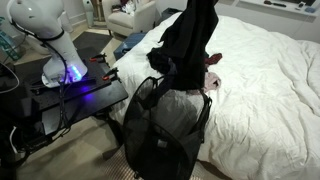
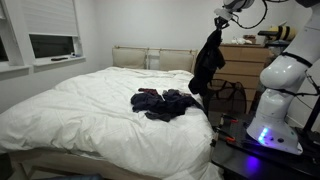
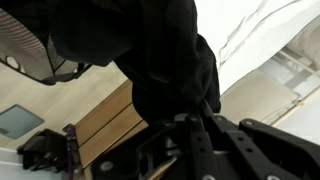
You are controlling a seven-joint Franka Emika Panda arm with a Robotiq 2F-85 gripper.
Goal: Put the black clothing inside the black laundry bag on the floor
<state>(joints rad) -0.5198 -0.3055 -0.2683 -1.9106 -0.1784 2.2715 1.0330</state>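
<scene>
I need to lower the black clothing into the top of the open black laundry bag (image 1: 158, 148) beside the bed and let go of it there with my gripper.
The black clothing (image 1: 190, 40) hangs from my gripper high above the bed's edge. It also shows in an exterior view (image 2: 208, 62), dangling below the gripper (image 2: 219, 22). In the wrist view the gripper (image 3: 190, 120) is shut on the black clothing (image 3: 160, 50), which covers the middle and top of the frame. The black laundry bag (image 1: 165, 130) stands open on the floor beside the bed, right under the hanging garment. It shows dimly behind the bed corner (image 2: 228, 97). The bag's mesh rim (image 3: 30, 45) appears at the upper left of the wrist view.
A white bed (image 2: 90, 110) holds a pile of dark clothes (image 2: 165, 103). A few small items (image 1: 212, 82) lie near its edge. The robot base (image 1: 65, 60) sits on a black table with a blue light. A wooden dresser (image 2: 245, 60) stands behind.
</scene>
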